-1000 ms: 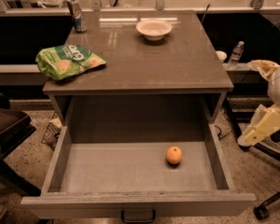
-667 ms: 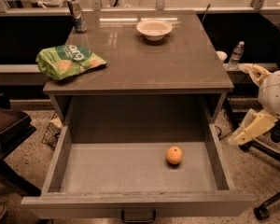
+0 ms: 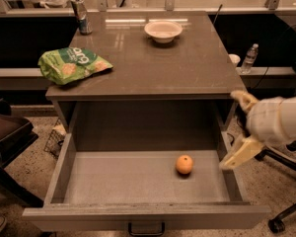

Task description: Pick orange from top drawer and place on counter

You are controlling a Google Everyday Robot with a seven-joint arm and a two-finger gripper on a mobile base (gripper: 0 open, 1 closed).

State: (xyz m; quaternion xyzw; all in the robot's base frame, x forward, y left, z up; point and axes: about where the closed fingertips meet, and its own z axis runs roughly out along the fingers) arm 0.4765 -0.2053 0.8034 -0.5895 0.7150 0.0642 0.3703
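Next, I close my gripper around the middle of the orange [image 3: 184, 164], which is lying on the bottom of the top drawer that is open.
The orange [image 3: 184, 164] lies on the floor of the open top drawer [image 3: 138, 216], right of centre. The drawer is pulled fully out below the counter [image 3: 187, 63]. My gripper [image 3: 239, 127] comes in from the right on a white arm and hangs beside the drawer's right wall, a short way right of the orange and above it. Its two pale fingers [image 3: 240, 153] are spread wide apart with nothing between them.
On the counter are a green chip bag [image 3: 71, 64] at the left, a white bowl [image 3: 163, 30] at the back and a can [image 3: 81, 15] at the back left. A water bottle [image 3: 249, 58] stands on a ledge to the right. A chair base [image 3: 281, 216] is on the floor at the right.
My arm and gripper have moved left from the right edge of the view toward the drawer's right wall. The orange has not moved.
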